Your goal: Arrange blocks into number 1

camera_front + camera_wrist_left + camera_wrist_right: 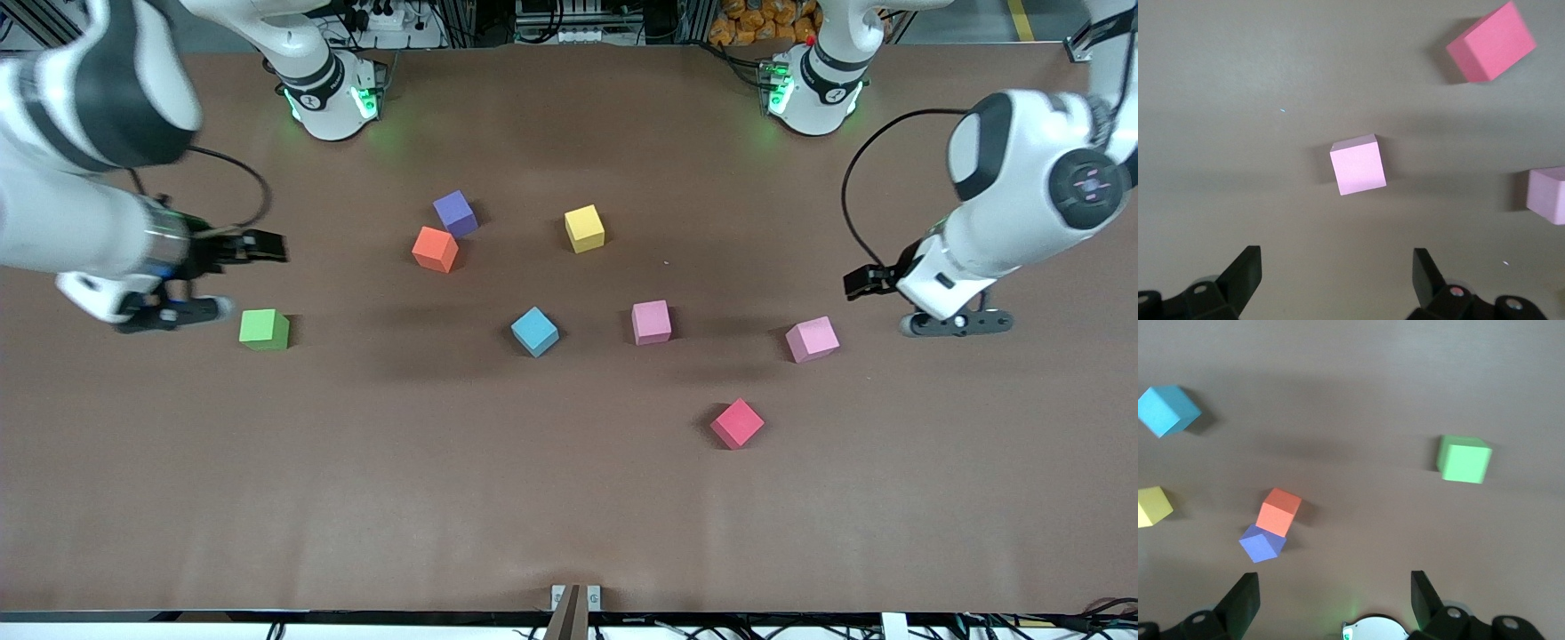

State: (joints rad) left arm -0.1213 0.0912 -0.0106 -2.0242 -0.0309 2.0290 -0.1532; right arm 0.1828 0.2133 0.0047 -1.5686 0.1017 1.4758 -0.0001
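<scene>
My left gripper is going to close on opposite sides of the light pink block (813, 340) (1358, 165) that sits farther from the light blue block.
Eight foam blocks lie scattered singly on the brown table. Purple (455, 212) touches orange (435, 249); yellow (584, 228) sits beside them. Nearer the front camera are green (264, 329), light blue (534, 332) and two light pink blocks (651, 322) (812, 339). Crimson red (737, 423) lies nearest. My right gripper (271, 246) (1331, 590) hovers open and empty over bare table by the green block (1463, 459). My left gripper (858, 283) (1337, 267) hangs open and empty over the table beside a pink block (1358, 165).
Both arm bases (329, 98) (813, 89) stand at the table's back edge. The right arm's base (1375, 630) shows between the right gripper's fingers. A wide stretch of brown table (444, 516) lies between the blocks and the front edge.
</scene>
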